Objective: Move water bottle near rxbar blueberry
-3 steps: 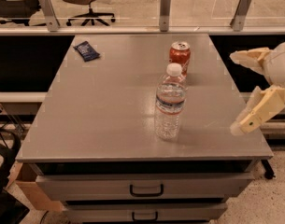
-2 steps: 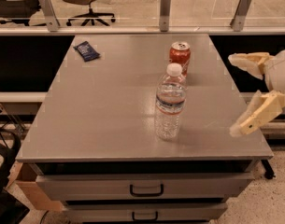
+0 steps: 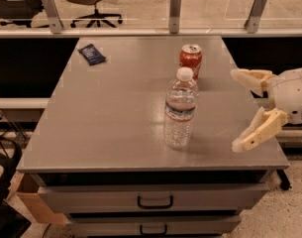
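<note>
The water bottle has a pale label band (image 3: 179,110) around its middle, in front of the red soda can. My gripper will close on that band.
The water bottle (image 3: 180,110) stands upright near the front middle of the grey table (image 3: 116,113); it is clear with a white cap and a pale label band. The rxbar blueberry (image 3: 92,54) is a small dark blue bar lying flat at the far left of the table. My gripper (image 3: 235,109) is at the table's right edge, to the right of the bottle and apart from it. Its two tan fingers (image 3: 257,130) are spread wide and hold nothing.
A red soda can (image 3: 190,61) stands just behind the bottle. Glass panel posts (image 3: 175,11) line the table's far edge. Drawers (image 3: 154,200) sit under the front edge. Office chairs stand beyond the glass, and a cardboard box (image 3: 29,202) sits at the lower left.
My gripper has shifted slightly left, toward the bottle. The bottle, can and bar have not moved.
</note>
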Action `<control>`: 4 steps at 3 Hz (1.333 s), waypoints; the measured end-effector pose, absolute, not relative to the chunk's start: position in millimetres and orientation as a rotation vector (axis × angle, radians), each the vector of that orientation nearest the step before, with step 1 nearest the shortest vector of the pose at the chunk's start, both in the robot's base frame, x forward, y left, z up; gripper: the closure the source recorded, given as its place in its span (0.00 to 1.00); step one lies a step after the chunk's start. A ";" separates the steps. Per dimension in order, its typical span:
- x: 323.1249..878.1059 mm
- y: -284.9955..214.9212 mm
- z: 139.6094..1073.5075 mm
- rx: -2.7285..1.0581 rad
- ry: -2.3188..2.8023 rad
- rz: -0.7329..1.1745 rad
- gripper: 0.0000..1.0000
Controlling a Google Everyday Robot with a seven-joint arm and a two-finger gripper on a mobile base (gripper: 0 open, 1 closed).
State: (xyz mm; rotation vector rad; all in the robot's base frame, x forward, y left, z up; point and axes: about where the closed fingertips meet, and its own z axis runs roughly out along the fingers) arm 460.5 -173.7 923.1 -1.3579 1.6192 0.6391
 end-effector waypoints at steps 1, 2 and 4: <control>460.4 -168.6 916.9 -1.311 1.609 0.691 0.00; 460.2 -159.7 916.3 -1.286 1.575 0.738 0.00; 456.2 -149.8 923.0 -1.264 1.509 0.764 0.00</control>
